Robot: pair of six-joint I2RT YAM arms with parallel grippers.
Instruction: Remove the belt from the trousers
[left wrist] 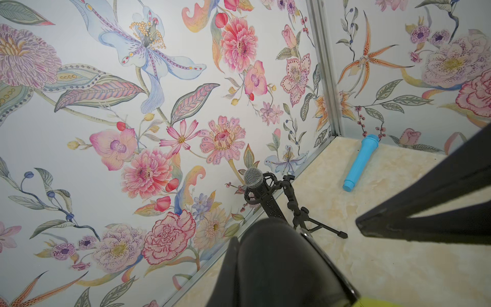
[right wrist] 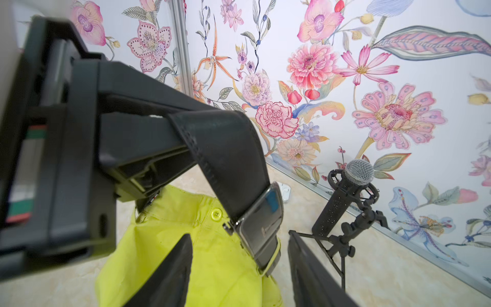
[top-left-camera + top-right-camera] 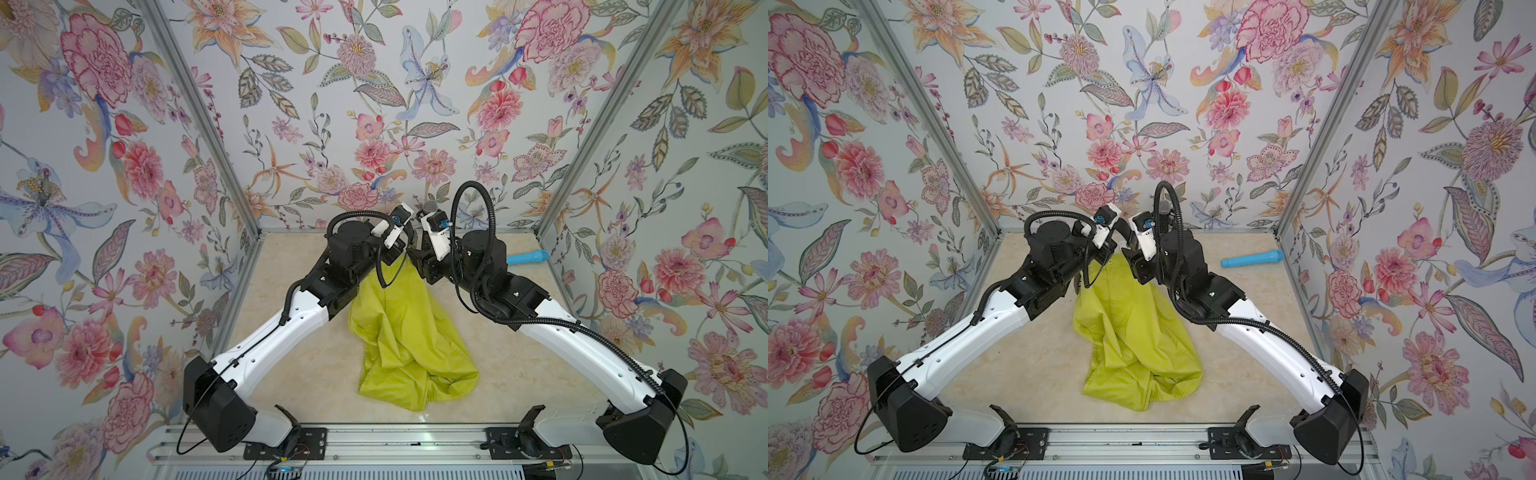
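Note:
The strap hangs slack from the robot's left gripper into the unheld buckle, so next the right gripper takes hold of the buckle's lower edge (image 2: 259,250) before the left gripper pulls.
The trousers (image 3: 409,332) are bright yellow-green; their waist hangs raised between the two wrists and the legs lie crumpled on the table, as both top views show (image 3: 1133,340). In the right wrist view my left gripper (image 2: 170,130) is shut on the black belt (image 2: 228,159). The strap drapes down from it to a dark buckle (image 2: 261,220) at the trousers' (image 2: 212,260) waistband. My right gripper (image 2: 239,268) is open, its fingers (image 2: 170,273) either side of the waistband just below the buckle. The belt (image 1: 281,265) fills the lower left wrist view.
A blue cylinder (image 3: 528,258) lies at the back right of the marble table (image 3: 519,374). A black microphone on a small tripod (image 2: 358,172) stands against the back wall, close behind both grippers. Floral walls close in three sides.

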